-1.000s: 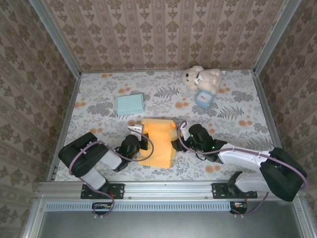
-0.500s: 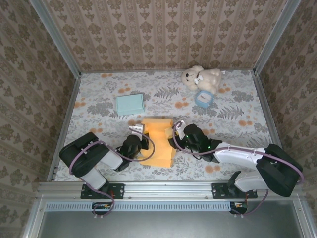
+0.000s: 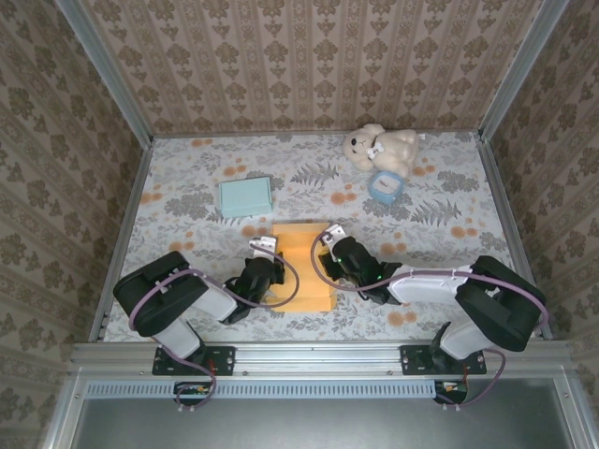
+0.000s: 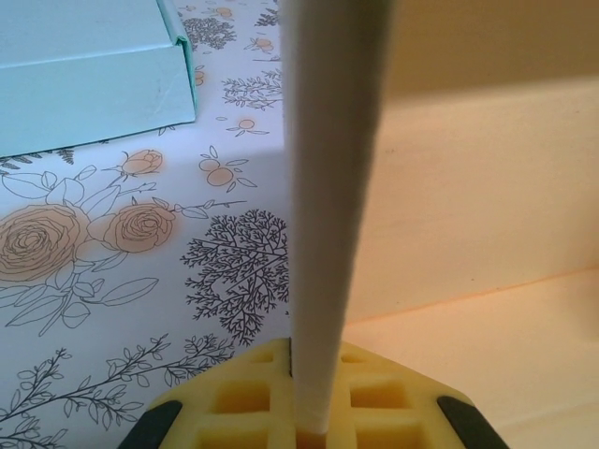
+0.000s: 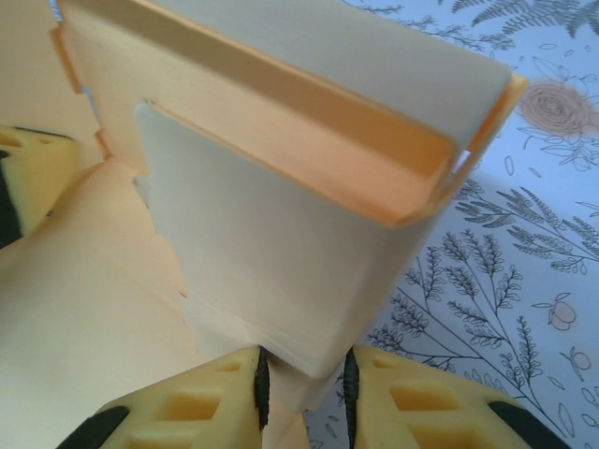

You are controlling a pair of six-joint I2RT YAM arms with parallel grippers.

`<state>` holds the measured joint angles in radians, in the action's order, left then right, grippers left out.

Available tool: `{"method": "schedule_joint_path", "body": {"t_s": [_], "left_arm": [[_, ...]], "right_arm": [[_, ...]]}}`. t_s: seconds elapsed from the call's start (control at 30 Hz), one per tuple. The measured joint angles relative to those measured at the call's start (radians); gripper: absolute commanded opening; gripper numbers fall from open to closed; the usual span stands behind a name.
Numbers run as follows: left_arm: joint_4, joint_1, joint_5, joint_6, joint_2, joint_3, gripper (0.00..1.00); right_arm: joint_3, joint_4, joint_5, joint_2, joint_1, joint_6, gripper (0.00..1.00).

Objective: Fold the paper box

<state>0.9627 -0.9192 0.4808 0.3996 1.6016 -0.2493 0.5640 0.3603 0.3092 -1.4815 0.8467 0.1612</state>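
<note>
The doubled-over side of the paper box gapes at its far corner, past the fingers of the robot's right gripper, so the right gripper needs to open and take that side's edge closer to that corner (image 5: 386, 254).
The orange paper box (image 3: 304, 269) lies partly folded on the flowered table between my two arms. My left gripper (image 3: 271, 273) is at its left side, shut on a thin upright wall (image 4: 328, 187) that runs edge-on between the yellow fingers (image 4: 234, 402), with the box floor (image 4: 487, 346) to the right. My right gripper (image 3: 328, 262) is at the box's right side. In the right wrist view a doubled-over wall (image 5: 281, 234) stands between my right gripper's (image 5: 301, 388) dark pads, which are not yet shut on it.
A teal flat box (image 3: 245, 196) lies behind and left of the paper box, close ahead in the left wrist view (image 4: 84, 75). A teddy bear (image 3: 379, 147) and a small blue cup (image 3: 384, 186) sit at the back right. Patterned walls enclose the table.
My right gripper has moved left against the box and its jaws have narrowed around the right wall, now standing upright. The box looks narrower. The left gripper keeps its hold.
</note>
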Motion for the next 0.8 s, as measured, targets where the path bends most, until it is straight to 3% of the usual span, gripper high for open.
{"method": "schedule_joint_path", "body": {"t_s": [0.23, 0.37, 0.5, 0.8], "left_arm": [[-0.026, -0.016, 0.027, 0.001, 0.000, -0.011, 0.00], [-0.040, -0.017, 0.029, 0.002, 0.000, -0.018, 0.00], [-0.058, -0.018, 0.029, 0.005, -0.005, -0.018, 0.00], [-0.102, -0.018, 0.030, 0.013, -0.053, -0.018, 0.00]], "right_arm": [[0.000, 0.081, 0.098, -0.065, 0.008, 0.001, 0.23], [0.000, 0.138, 0.126, -0.097, 0.009, -0.007, 0.31], [-0.002, 0.183, 0.093, -0.103, -0.003, -0.033, 0.41], [-0.002, 0.217, 0.002, -0.103, -0.048, -0.036, 0.34]]}}
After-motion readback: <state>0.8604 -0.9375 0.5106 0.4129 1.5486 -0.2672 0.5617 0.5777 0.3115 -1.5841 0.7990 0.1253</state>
